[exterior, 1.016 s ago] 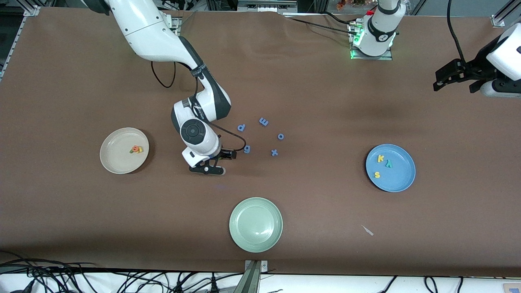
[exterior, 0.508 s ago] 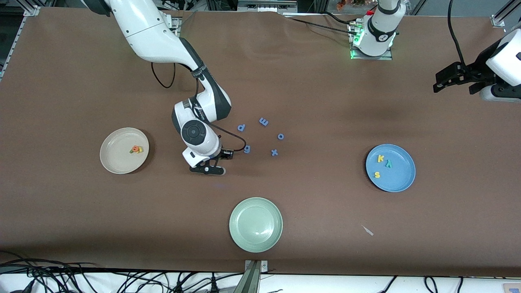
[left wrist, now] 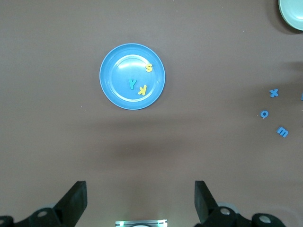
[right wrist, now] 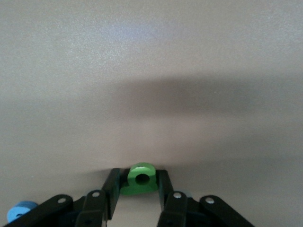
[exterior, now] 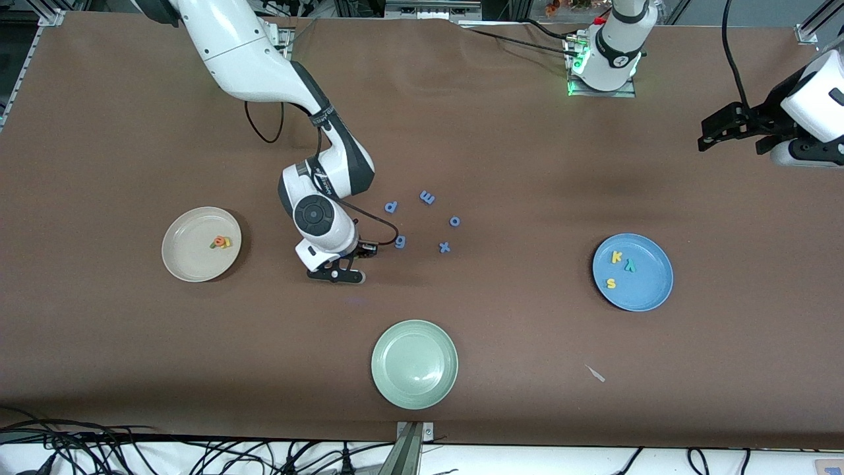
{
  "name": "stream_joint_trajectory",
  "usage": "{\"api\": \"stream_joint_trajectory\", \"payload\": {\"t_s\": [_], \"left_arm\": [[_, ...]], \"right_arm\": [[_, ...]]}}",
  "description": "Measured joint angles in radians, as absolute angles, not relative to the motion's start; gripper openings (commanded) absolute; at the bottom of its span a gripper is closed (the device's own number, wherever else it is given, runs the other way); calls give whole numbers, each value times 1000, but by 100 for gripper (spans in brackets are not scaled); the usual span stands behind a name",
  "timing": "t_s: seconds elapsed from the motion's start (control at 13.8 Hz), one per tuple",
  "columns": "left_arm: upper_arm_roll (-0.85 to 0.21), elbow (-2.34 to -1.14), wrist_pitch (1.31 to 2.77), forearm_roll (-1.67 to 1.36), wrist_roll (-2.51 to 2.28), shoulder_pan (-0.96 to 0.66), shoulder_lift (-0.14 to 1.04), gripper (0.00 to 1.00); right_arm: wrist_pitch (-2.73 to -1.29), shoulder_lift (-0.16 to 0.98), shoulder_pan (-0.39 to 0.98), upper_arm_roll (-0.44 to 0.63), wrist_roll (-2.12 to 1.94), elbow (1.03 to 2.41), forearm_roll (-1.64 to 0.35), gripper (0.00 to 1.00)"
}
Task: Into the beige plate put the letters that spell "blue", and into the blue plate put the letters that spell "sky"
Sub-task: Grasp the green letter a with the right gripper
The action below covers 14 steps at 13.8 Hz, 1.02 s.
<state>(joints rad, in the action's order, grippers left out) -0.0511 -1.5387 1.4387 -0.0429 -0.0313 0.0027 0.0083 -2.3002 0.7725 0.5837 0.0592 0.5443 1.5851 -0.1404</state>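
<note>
The robot's right gripper will release the green "b", now between the plate and loose blue letters, on the beige plate [exterior: 206, 260], just in front of the pile of letters.
My right gripper [exterior: 336, 274] is down at the table between the beige plate [exterior: 188, 260] and the loose blue letters. In the right wrist view this gripper [right wrist: 138, 182] is shut on the green "b" [right wrist: 130, 187], one finger pressed to each side. The beige plate holds a small heap of orange, yellow and green letters [exterior: 221, 243]. The blue plate [exterior: 649, 290] holds the yellow "k" [exterior: 616, 257], teal "y" [exterior: 630, 266] and yellow "s" [exterior: 611, 284]. My left gripper [exterior: 725, 128] hangs open and empty over the left arm's end of the table, well above the blue plate [left wrist: 116, 92].
Blue letters lie beside the right gripper: "g" [exterior: 399, 242], "p" [exterior: 391, 207], "m" [exterior: 427, 196], "o" [exterior: 455, 221], "x" [exterior: 445, 247]. A pale green plate [exterior: 414, 364] sits nearer the front camera. A small white scrap [exterior: 595, 373] lies near the front edge.
The right gripper's fingers have closed in from wide open onto the green "b". The left arm has drifted slightly, its gripper still open.
</note>
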Motion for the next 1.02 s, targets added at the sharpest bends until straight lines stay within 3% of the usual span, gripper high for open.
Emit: {"api": "stream_joint_trajectory", "payload": {"t_s": [0.15, 0.65, 1.02], "left_arm": [[-52, -1539, 1438, -43, -31, 1, 9, 100], [-52, -1538, 1437, -43, -31, 1, 10, 100], [-52, -1538, 1436, -43, -31, 0, 10, 100]], "right_arm": [[-2299, 770, 584, 58, 544, 1585, -140, 24], [-2212, 754, 560, 82, 453, 1567, -140, 24], [-2018, 654, 523, 236, 193, 1586, -140, 24]]}}
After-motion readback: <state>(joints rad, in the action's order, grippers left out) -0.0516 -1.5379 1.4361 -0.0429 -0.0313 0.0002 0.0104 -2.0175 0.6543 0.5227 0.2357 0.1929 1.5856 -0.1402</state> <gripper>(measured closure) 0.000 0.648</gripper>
